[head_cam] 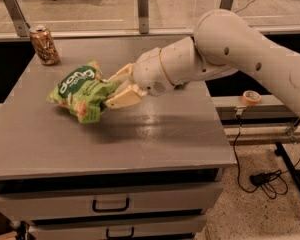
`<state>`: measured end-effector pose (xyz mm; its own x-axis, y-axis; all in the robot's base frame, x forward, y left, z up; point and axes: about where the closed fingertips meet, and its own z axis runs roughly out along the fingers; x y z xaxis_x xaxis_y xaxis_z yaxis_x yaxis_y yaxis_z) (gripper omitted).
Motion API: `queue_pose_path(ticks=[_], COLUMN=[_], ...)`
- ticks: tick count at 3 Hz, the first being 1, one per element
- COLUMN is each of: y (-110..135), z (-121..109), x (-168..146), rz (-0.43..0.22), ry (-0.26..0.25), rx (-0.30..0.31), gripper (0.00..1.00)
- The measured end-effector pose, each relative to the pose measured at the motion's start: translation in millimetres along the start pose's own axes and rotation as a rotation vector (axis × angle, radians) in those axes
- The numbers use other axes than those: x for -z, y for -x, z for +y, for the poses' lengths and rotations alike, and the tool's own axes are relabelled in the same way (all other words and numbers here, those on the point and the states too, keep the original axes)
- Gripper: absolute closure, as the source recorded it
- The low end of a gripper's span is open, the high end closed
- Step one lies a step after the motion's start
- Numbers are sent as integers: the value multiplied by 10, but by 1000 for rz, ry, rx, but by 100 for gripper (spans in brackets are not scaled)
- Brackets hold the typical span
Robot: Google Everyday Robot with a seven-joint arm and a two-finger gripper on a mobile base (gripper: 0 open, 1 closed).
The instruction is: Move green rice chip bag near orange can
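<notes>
My gripper has the green rice chip bag. It will put the bag down on the grey table's far edge (83,57), close beside the orange can.
The green rice chip bag (81,90) is bright green with a dark green oval and white lettering. It hangs tilted a little above the grey table (140,139), left of centre. My gripper (117,88) is shut on the bag's right edge, with cream fingers (123,98) above and below it. The orange can (44,45) stands upright at the table's far left corner, apart from the bag, up and to the left of it.
A glass barrier with metal posts (143,5) runs behind the table. Drawers with handles (110,204) sit under the tabletop. A tape roll (251,97) lies on a rail at the right, and cables (262,176) lie on the floor.
</notes>
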<state>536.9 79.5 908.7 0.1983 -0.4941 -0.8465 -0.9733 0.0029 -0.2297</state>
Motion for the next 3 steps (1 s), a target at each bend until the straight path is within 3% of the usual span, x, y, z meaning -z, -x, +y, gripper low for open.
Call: queue_pose_path(ticks=[1, 3], y=[-138, -211], z=[-748, -853], x=[332, 222], rz=[24, 6], ry=[-124, -145], rx=[47, 46], gripper=[100, 100])
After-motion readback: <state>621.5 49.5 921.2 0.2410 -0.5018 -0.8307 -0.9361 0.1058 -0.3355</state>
